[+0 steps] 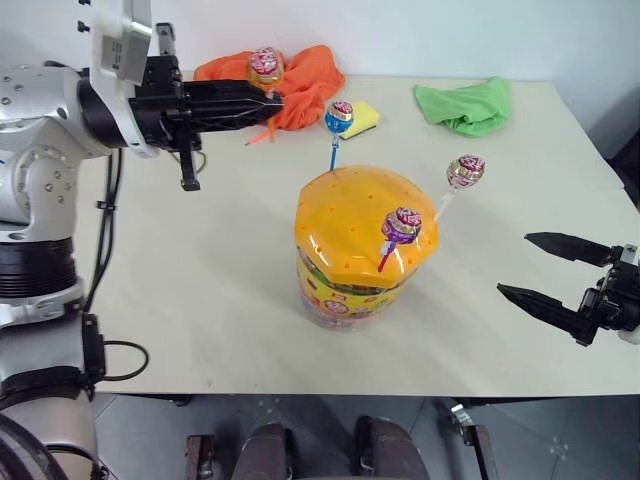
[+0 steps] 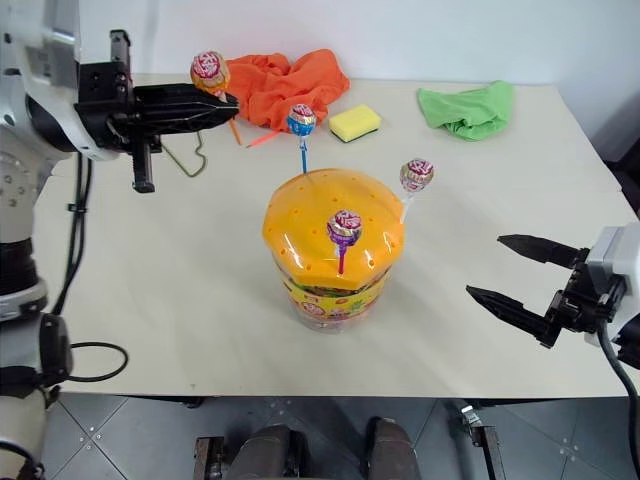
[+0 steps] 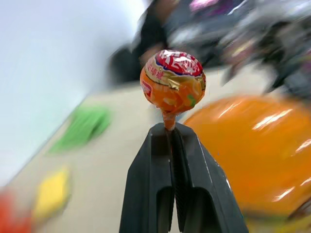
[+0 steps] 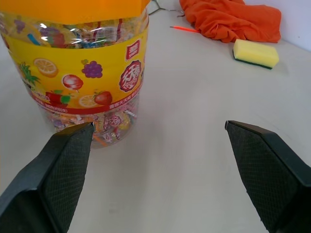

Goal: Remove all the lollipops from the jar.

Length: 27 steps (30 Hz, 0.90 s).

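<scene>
I need to use my left gripper to release the orange-wrapped lollipop, now raised behind the jar, on the bare table [image 1: 154, 248] next to the black cable, away from the jar.
The jar [image 1: 345, 285] is a clear tub with a fruit label and an orange domed lid [image 1: 340, 215], standing mid-table. Three lollipops stick up from the lid: a blue-wrapped one [image 1: 339, 117] at the back, one on a white stick [image 1: 466, 171] at the right, and one on a red stick [image 1: 402, 224] in front. My left gripper [image 1: 270, 100] is raised to the left of and behind the jar, shut on the stick of an orange-wrapped lollipop [image 3: 172, 82]. To the right of the jar my right gripper [image 1: 513, 264] hangs open and empty, low over the table.
An orange cloth [image 1: 300, 80], a yellow sponge [image 1: 362, 118] and a green cloth [image 1: 470, 105] lie along the table's far side. A thin orange-red stick [image 1: 262, 135] lies near the orange cloth. The table's front edge [image 1: 350, 392] runs close below the jar.
</scene>
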Motion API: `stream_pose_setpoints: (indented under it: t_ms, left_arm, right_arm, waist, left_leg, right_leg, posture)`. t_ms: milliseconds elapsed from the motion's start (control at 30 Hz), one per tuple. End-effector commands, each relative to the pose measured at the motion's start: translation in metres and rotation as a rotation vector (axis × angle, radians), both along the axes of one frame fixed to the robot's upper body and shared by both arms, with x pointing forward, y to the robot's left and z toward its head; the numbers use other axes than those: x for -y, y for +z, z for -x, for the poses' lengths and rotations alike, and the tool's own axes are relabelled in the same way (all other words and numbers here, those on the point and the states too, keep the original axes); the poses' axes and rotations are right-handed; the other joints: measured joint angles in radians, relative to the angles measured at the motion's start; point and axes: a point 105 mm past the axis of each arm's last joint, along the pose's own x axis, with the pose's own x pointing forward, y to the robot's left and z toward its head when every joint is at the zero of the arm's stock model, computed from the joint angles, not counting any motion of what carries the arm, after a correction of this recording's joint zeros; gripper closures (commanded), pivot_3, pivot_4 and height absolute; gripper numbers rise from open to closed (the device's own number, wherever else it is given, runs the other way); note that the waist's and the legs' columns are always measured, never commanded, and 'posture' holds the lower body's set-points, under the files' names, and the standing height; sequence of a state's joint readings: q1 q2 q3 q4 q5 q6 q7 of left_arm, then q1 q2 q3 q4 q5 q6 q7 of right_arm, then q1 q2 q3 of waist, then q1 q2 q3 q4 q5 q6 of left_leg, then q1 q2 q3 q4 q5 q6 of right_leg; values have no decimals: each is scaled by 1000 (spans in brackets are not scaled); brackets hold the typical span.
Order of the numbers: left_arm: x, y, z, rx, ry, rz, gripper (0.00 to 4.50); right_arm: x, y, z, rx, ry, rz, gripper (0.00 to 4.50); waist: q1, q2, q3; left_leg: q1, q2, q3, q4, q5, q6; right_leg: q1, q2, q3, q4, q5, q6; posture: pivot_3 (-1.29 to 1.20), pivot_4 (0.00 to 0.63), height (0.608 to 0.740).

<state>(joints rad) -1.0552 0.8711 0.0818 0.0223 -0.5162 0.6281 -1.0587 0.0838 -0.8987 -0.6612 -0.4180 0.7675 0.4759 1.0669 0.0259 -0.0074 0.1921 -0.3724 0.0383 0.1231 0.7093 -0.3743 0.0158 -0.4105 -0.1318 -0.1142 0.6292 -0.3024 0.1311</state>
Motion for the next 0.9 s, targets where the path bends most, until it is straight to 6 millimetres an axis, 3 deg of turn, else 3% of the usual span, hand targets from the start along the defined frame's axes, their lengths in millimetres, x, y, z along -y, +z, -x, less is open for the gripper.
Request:
stream_pose_setpoints:
  t_ms: [33, 100, 233, 433, 633, 833, 900]
  left_arm:
    - [-27, -11, -22, -111, 292, -15, 4494]
    - [-46, -22, -30, -107, 416, 8, 4494]
    - [-82, -81, -30, -324, 630, -171, 4494]
    - [-133, -128, -34, -458, 909, -272, 4494]
    - [-157, -154, -27, -581, 1018, -371, 4494]
    - [-152, -152, -26, -618, 1019, -392, 4494]
    - [-151, -151, -25, -617, 1009, -404, 4017]
  right_arm:
    - [-2, 7, -1, 27, 21, 24, 0]
    - [-2, 8, -4, 24, 31, 24, 0]
    - [-4, 9, -11, 22, 45, 25, 0]
    - [-8, 6, -12, 6, 69, 12, 0]
    - [-9, 4, -13, 4, 72, 10, 0]
    - [-10, 4, -14, 9, 74, 8, 0]
    - [-10, 4, -14, 11, 71, 8, 0]
  waist:
    - [2, 0, 0]
    - [0, 0, 0]
    - [-3, 0, 0]
    - [5, 0, 0]
    - [3, 0, 0]
    - [3, -1, 0]
    - [1, -1, 0]
  left_leg:
    - [0, 0, 0, 0, 0, 0]
    - [0, 0, -1, 0, 0, 0]
    - [1, 0, -1, -1, 0, 0]
    - [0, -1, 0, -2, 0, 0]
    - [0, -1, 0, -2, 0, 0]
    - [0, -1, 0, -2, 0, 0]
    - [0, -1, 0, -2, 0, 0]
  right_leg:
    - [0, 0, 0, 0, 0, 0]
    - [1, 0, 0, 0, 0, 0]
    - [0, 0, 0, 0, 0, 0]
    - [0, 0, 0, -1, 0, 0]
    - [0, -1, 0, -1, 0, 0]
    - [0, -1, 0, -1, 0, 0]
    - [0, -1, 0, -1, 0, 0]
  posture:
    - [0, 150, 740]
    - [0, 150, 740]
    - [0, 150, 740]
    - [0, 150, 740]
    - [0, 150, 740]
    - [0, 150, 740]
    - [0, 150, 740]
